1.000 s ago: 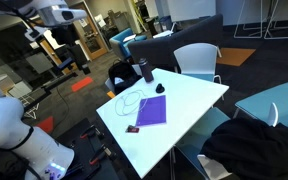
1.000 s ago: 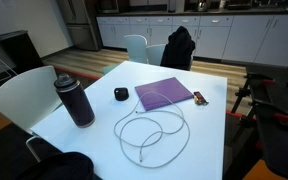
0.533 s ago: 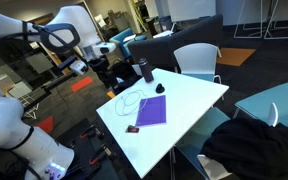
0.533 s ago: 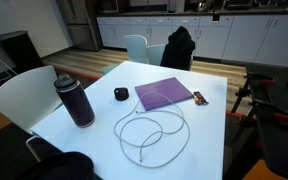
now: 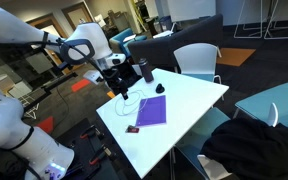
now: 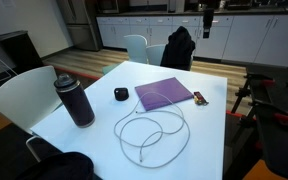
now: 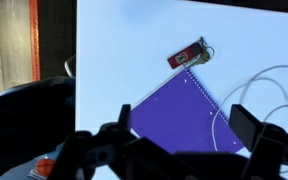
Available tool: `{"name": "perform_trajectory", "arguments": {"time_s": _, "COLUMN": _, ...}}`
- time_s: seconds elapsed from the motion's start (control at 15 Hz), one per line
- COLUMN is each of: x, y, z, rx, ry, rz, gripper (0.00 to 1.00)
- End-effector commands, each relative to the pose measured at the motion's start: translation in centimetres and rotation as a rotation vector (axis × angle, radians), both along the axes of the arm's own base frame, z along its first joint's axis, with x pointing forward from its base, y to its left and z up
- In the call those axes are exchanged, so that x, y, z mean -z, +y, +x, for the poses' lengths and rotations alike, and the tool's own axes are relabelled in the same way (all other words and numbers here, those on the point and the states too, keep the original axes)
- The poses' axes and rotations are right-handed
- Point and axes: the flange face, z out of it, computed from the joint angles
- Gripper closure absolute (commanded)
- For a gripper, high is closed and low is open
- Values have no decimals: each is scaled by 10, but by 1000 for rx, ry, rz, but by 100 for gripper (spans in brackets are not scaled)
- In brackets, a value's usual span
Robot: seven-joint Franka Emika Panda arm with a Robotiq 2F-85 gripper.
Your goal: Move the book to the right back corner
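Note:
My gripper is going to reach the purple book open, then rise, close and move down shut toward its cover near the middle of the spiral edge [image 5: 144, 110] [image 7: 211, 117], next to the white cable.
The purple book [image 5: 151, 110] lies flat on the white table [image 5: 189, 95], near the middle of the table. It also shows in the other exterior view [image 6: 164, 95] and in the wrist view [image 7: 179, 115]. My gripper [image 5: 121, 85] hangs in the air above the table edge beside the book, open and empty. In the wrist view the gripper [image 7: 184, 117] looks down on the book between its spread fingers [image 7: 246, 122]. In an exterior view the gripper [image 6: 208, 20] only enters at the top edge.
A dark bottle [image 6: 74, 100], a small black object [image 6: 121, 94], a bunch of keys with a red-and-black fob [image 7: 187, 54] and a looped white cable [image 6: 149, 135] lie on the table. White chairs [image 5: 197, 60] and a chair with a dark bag [image 6: 179, 45] stand around it.
The arm has swung in from the side and come down over the table edge near the book. The book and the other items have not moved.

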Motion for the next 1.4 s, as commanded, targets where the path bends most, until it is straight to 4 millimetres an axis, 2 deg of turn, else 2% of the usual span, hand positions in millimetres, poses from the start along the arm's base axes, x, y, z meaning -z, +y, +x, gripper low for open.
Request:
{"name": "perform_trajectory", "arguments": {"time_s": 0.0, "x": 14, "y": -3, "z": 13, "rx": 149, "ry": -6, "rz": 49, "gripper": 0}}
{"name": "perform_trajectory", "arguments": {"time_s": 0.2, "x": 56, "y": 6, "z": 26, "rx": 324, "ry": 11, "rz": 110, "gripper": 0}}
{"name": "perform_trajectory", "arguments": {"time_s": 0.53, "x": 132, "y": 23, "z": 50, "rx": 591, "ry": -123, "rz": 150, "gripper": 0}}
{"name": "perform_trajectory", "arguments": {"time_s": 0.73, "x": 175, "y": 31, "z": 60, "rx": 676, "ry": -159, "rz": 120, "gripper": 0}}
{"name": "perform_trajectory", "arguments": {"time_s": 1.07, "x": 228, "y": 34, "z": 75, "rx": 761, "ry": -187, "rz": 73, "gripper": 0}}
{"name": "perform_trajectory", "arguments": {"time_s": 1.33, "x": 256, "y": 35, "z": 83, "rx": 803, "ry": -162, "rz": 61, "gripper": 0}}
